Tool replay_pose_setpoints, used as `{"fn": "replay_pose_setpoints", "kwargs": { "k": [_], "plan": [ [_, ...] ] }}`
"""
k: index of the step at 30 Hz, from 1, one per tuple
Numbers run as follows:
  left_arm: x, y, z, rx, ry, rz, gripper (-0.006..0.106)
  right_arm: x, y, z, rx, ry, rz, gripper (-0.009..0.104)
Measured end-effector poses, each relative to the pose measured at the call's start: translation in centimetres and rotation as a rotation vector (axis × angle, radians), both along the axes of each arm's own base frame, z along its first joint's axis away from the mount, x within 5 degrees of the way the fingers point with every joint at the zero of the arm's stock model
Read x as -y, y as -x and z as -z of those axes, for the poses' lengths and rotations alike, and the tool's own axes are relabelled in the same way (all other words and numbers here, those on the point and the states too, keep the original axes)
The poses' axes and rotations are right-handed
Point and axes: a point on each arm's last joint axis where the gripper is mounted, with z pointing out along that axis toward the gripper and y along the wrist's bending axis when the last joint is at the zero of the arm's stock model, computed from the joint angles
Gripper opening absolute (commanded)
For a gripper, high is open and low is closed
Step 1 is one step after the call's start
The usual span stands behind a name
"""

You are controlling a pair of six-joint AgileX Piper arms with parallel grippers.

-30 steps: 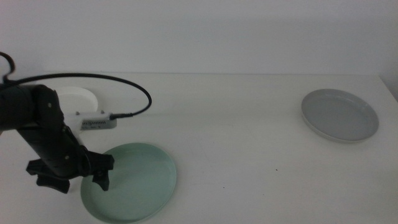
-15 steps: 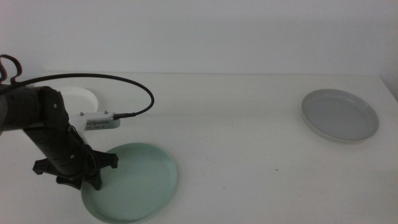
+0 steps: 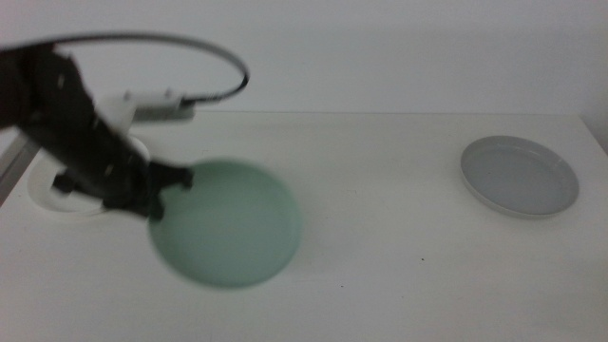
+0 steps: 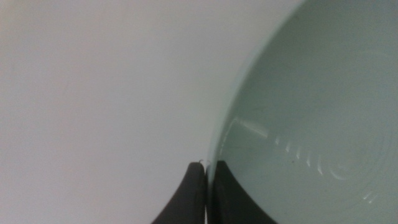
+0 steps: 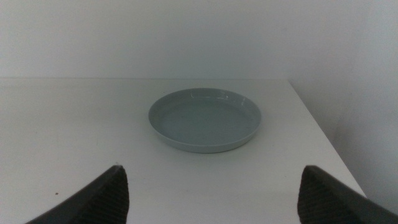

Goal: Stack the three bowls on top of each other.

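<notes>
Next, my left gripper lets go of the mint green bowl on the table [image 3: 333,226], in the spot between the white bowl and the grey bowl.
The mint green bowl [image 3: 228,223] hangs blurred above the table's left half, held by its left rim in my left gripper [image 3: 160,195]. In the left wrist view both dark jaws pinch the green bowl's rim [image 4: 219,140] at my left gripper [image 4: 206,171]. Behind the left arm, the white bowl [image 3: 52,195] rests on the table at the far left, partly hidden. The grey bowl [image 3: 519,176] sits at the right of the table; the right wrist view shows the grey bowl [image 5: 205,119] ahead of my open right gripper [image 5: 211,193], well apart from it.
A black cable [image 3: 204,57] loops over the left arm. The table's right edge [image 5: 317,134] runs close beside the grey bowl. A pale wall stands behind the table.
My left gripper has lifted the mint green bowl off the table and carried it up and back, slightly rightwards. The white bowl now shows at the far left. The grey bowl has not moved.
</notes>
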Motion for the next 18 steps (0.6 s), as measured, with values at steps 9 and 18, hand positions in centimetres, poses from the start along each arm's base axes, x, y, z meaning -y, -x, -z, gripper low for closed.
{"fn": "replay_pose_setpoints", "kwargs": {
  "k": [9,18],
  "plan": [
    [5.6,-5.0,-0.6,0.021,0.058,0.094,-0.002,0.0,0.0,0.0,0.000,0.000,0.000,0.091],
    [10.0,-8.2,2.9,-0.025,0.078,0.154,-0.002,0.0,0.0,0.0,0.000,0.000,0.000,0.091]
  ]
}}
